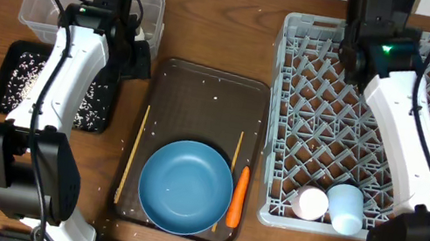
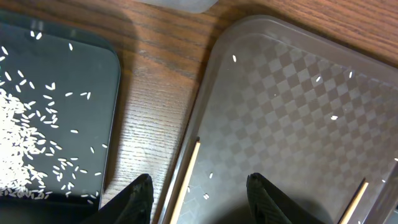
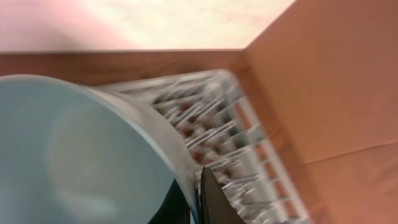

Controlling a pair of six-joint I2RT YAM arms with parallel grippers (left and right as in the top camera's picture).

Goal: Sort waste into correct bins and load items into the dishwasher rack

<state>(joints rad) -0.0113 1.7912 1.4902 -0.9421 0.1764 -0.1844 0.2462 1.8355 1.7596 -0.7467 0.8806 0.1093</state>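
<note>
The robot's right gripper will release the light-blue cup in the grey rack's far part, straight (image 1: 347, 72) behind the pink cup.
My right gripper (image 3: 191, 178) is shut on the rim of a light-blue cup (image 3: 81, 155), holding it tilted over the far left part of the grey dishwasher rack (image 1: 307, 101); from overhead the arm hides this cup. A pink cup (image 1: 309, 203) and another light-blue cup (image 1: 348, 209) sit in the rack's near corner. My left gripper (image 2: 199, 186) hangs open over the brown serving tray's left edge (image 2: 292, 112), above one chopstick (image 2: 186, 174). The blue plate (image 1: 185, 186), the carrot (image 1: 238, 197) and the other chopstick (image 1: 230, 172) lie on that tray.
The black tray (image 1: 11, 71) at the left holds scattered rice (image 2: 25, 124). Behind it stands the clear tub (image 1: 41, 1). A few grains dot the serving tray. A strip of bare wood separates the black tray from the serving tray.
</note>
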